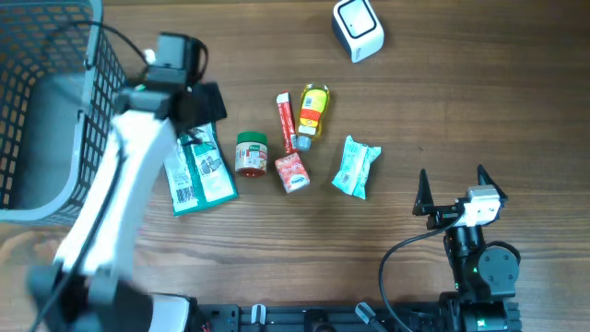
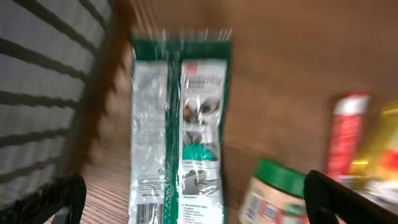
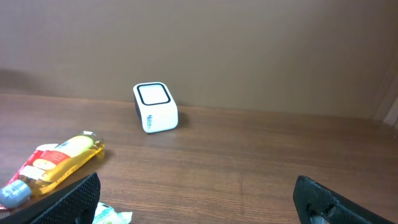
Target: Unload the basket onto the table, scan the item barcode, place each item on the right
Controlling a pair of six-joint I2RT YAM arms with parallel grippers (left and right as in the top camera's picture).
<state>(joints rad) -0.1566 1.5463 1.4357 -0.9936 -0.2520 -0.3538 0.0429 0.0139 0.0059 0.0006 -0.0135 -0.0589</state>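
Next, I move my right gripper to the middle of the pale teal packet (image 1: 358, 166), near the yellow bottle, and close it there.
A green and white packet (image 1: 198, 171) lies flat on the table beside the basket, and nothing holds it. My left gripper (image 1: 189, 106) hangs above the packet's upper end. In the blurred left wrist view its jaws (image 2: 199, 199) stand open, wide apart on either side of the packet (image 2: 180, 124). A barcode (image 2: 152, 211) shows at the packet's near end. The white cube scanner (image 1: 358, 28) stands at the back of the table, also seen ahead of the right wrist as a scanner (image 3: 155, 107). My right gripper (image 1: 452, 189) rests open and empty at the front right (image 3: 199, 199).
A grey plastic basket (image 1: 46, 111) fills the left side. Mid-table lie a green-lidded jar (image 1: 251, 153), a red tube (image 1: 287, 122), a yellow bottle (image 1: 313, 111), a small red packet (image 1: 292, 172) and a pale teal packet (image 1: 356, 167).
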